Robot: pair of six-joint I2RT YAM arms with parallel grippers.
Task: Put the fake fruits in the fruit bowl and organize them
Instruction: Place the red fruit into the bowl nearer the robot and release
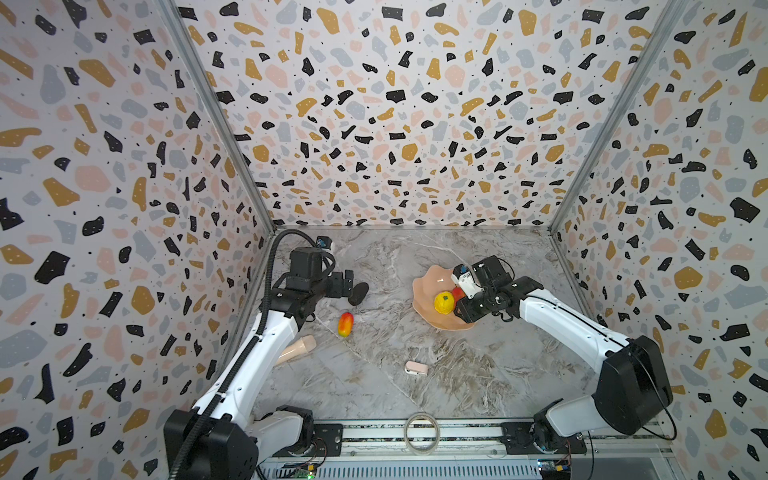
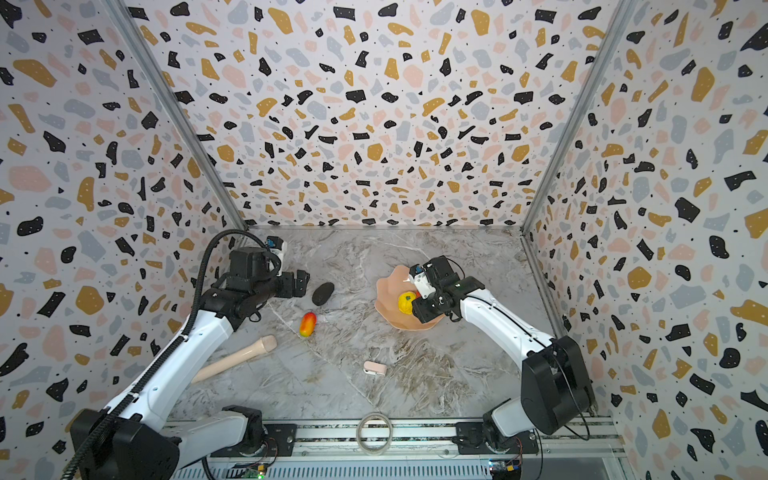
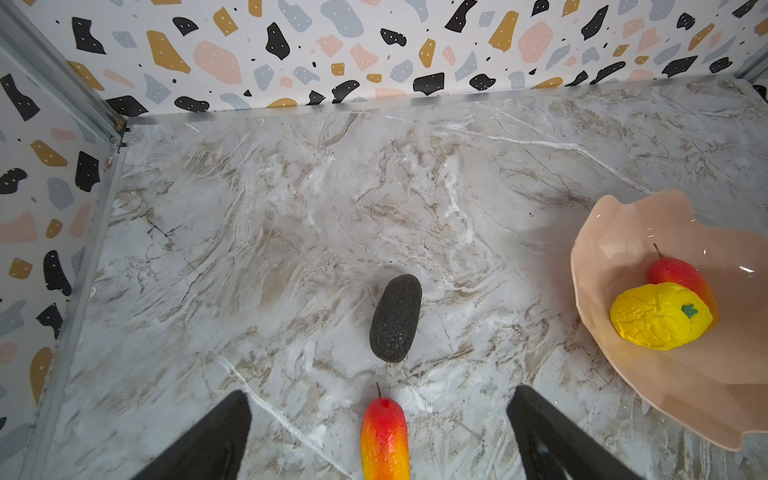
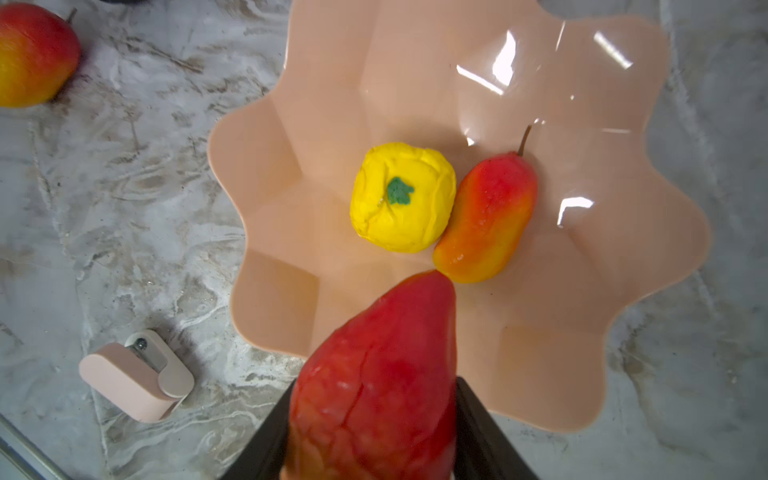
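Observation:
My right gripper has the red strawberry. I need to put it down in the fruit bowl [image 1: 456,314] [image 4: 405,302], against the near side of the yellow citrus.
The peach-pink fruit bowl [image 1: 428,277] [image 4: 291,124] stands right of centre. A bumpy yellow citrus [image 1: 444,302] [image 4: 402,197] lies in it, touching a red-orange mango [image 4: 488,216]. My right gripper [image 4: 374,388] hangs over the bowl's near rim, shut on a red fruit [image 4: 382,365] with its tip pointing at the bowl's middle. A second mango [image 1: 345,324] [image 3: 384,436] and the black oval [image 1: 358,293] [image 3: 395,318] lie on the marble, left of the bowl. Above them my left gripper [image 3: 379,392] [image 1: 347,282] stands open and empty.
A small pale pink clip [image 1: 416,368] [image 4: 137,380] lies in front of the bowl. A beige stick with a wider end [image 2: 241,357] lies on its side under the left arm. A ring of tape [image 1: 422,433] rests on the front rail. Patterned walls close in three sides.

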